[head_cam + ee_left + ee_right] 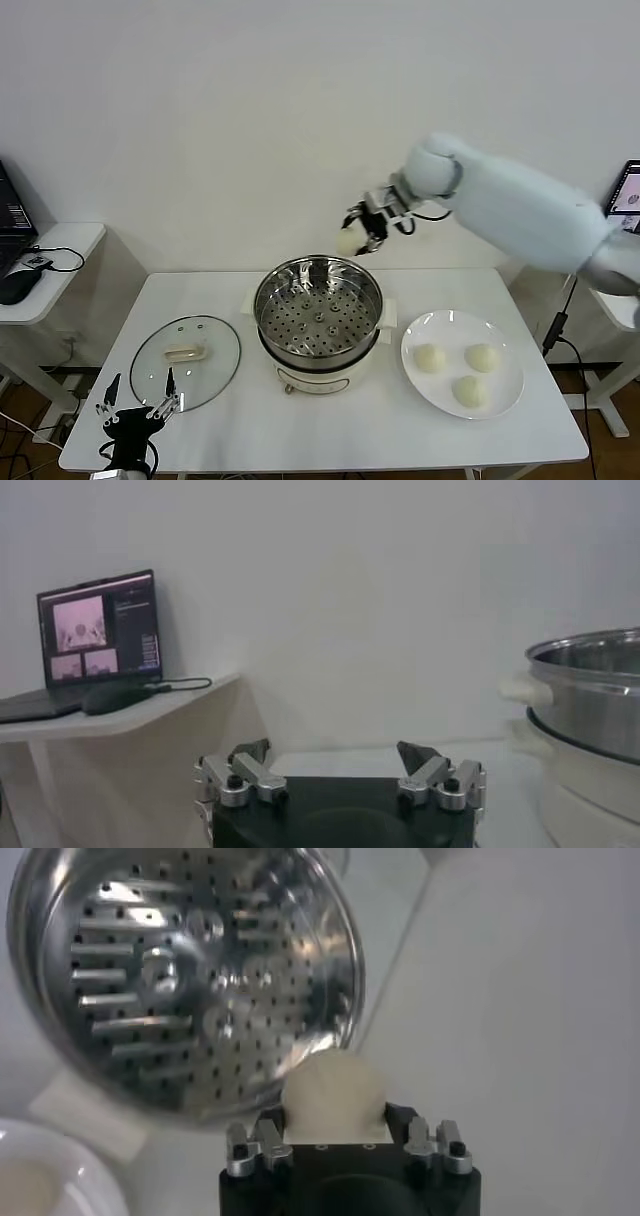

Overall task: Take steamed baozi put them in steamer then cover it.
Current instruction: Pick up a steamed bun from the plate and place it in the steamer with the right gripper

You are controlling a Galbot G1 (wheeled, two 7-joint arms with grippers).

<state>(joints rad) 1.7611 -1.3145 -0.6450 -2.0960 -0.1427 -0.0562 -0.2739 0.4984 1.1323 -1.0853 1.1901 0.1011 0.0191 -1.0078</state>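
Observation:
Next, my right gripper releases the baozi on the steamer's perforated bottom near the steamer's far rim (316, 285) (283, 1032), behind the round bumps. The baozi is still just above that rim.
My right gripper (358, 236) is shut on a cream-white baozi (347, 241) and holds it in the air just above the far rim of the steamer (318, 307). In the right wrist view the baozi (333, 1093) sits between the jaws with the steamer's perforated floor (185, 978) below and beside it. The steamer basket is empty. Three more baozi (431, 357) (482, 356) (467, 390) lie on the white plate (510, 400) to the steamer's right. The glass cover (186, 361) with its cream handle lies flat on the table to the steamer's left. My left gripper (137, 408) is open at the table's front left corner.
The steamer stands on a white cooker base (318, 377) at the middle of the white table (340, 435). A side table (55, 250) with a laptop and cables stands at the far left. A white wall is close behind the table.

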